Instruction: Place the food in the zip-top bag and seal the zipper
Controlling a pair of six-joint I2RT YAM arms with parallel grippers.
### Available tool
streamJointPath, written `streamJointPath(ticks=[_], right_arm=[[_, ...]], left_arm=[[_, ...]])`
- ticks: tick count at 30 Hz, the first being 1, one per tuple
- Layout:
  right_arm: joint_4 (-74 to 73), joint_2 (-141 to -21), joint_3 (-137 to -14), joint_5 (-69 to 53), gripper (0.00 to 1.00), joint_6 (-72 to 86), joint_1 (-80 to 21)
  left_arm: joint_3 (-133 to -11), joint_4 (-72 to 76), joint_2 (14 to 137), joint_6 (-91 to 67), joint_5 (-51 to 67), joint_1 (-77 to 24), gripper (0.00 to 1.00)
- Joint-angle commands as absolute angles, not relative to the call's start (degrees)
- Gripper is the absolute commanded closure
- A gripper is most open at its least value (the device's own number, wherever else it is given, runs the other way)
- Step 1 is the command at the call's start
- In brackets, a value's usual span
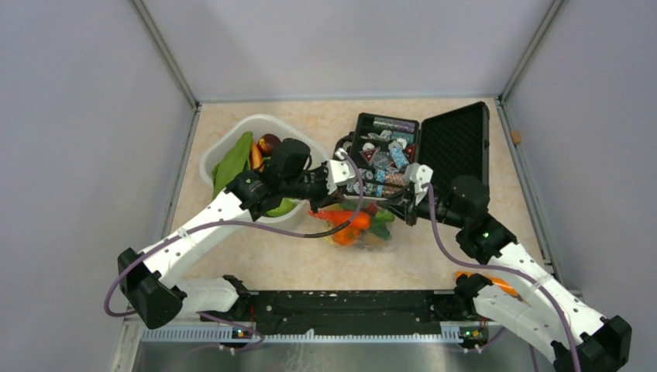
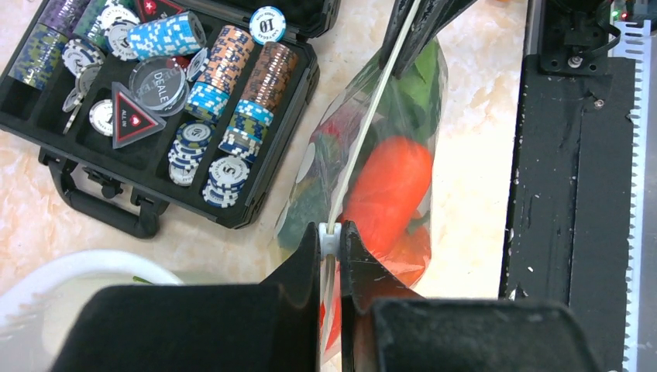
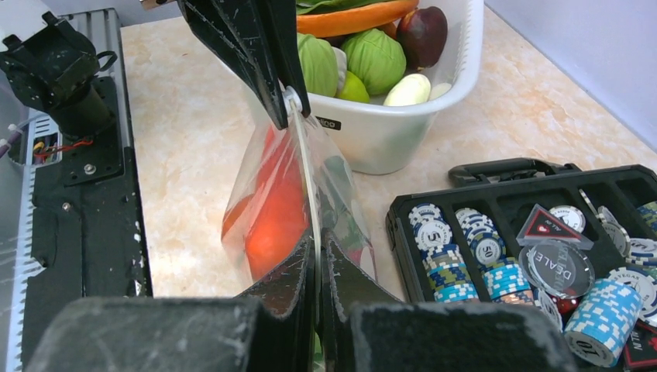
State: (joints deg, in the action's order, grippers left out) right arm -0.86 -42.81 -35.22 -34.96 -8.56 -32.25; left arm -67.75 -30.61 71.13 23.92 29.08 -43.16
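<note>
My right gripper holds the zipper at the end far from the white slider. Next, I open that gripper and take the zipper (image 3: 301, 139) close to the slider.
The zip-top bag (image 1: 358, 226) hangs off the table, stretched between my two grippers. It holds food: a red-orange carrot (image 2: 387, 194) and green leaves (image 2: 418, 77). The zipper (image 2: 364, 132) runs as a thin, taut whitish strip from one gripper to the other, and shows in the right wrist view too (image 3: 307, 182). My left gripper (image 2: 331, 232) is shut on the white slider at one end of the zipper. My right gripper (image 3: 318, 246) is shut on the zipper edge at the other end. In the top view the left gripper (image 1: 352, 186) and the right gripper (image 1: 399, 203) face each other.
A white basket (image 1: 225, 151) at the back left holds more food: green vegetables (image 3: 372, 58) and a dark fruit (image 3: 424, 35). An open black case (image 1: 457, 143) of poker chips (image 2: 232, 70) lies just behind the bag. The black arm base rail (image 1: 341, 310) runs along the near edge.
</note>
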Motion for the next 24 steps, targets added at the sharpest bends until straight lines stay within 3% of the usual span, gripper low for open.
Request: streamJointPath(ticks=[1,3,4,9,10,11,18,24], right_arm=[[1.35,-42.19,-35.23,-35.24,1.0,-8.88,-32.61],[1.22,-42.81,-35.69,-35.43,1.0,-8.65,-32.61],[1.22,-43.12,-35.99,-35.31,0.94,-8.14,-32.61],[-2.68,-43.75,-39.67,-36.24,0.51,-8.84,-32.61],[-3.96,-43.88,-40.63,-36.67,0.38,-9.44,-32.61],[-5.36,-44.23,-41.69,-37.04,0.35,-10.22,-32.61],[-11.05,-48.51,-47.06,-38.59,0.35,-13.96,-32.61],[-16.37,-52.19,-51.24,-41.7,0.44,-18.6,-32.89]], left_arm=[[-67.37,-31.07,68.76,24.16,29.1,-41.67,1.0],[-67.76,-30.76,69.05,23.32,30.83,-41.67,1.0],[-67.92,-30.51,69.18,22.92,31.71,-41.67,1.0],[-69.9,-29.48,70.39,20.87,36.27,-41.75,1.0],[-70.56,-29.37,70.59,20.57,37.08,-41.81,1.0],[-71.02,-29.29,70.98,20.38,38.24,-41.83,1.0],[-73.22,-28.3,73.33,19.51,41.52,-42.61,1.0],[-74.63,-28.52,74.49,19.33,41.77,-43.53,1.0]])
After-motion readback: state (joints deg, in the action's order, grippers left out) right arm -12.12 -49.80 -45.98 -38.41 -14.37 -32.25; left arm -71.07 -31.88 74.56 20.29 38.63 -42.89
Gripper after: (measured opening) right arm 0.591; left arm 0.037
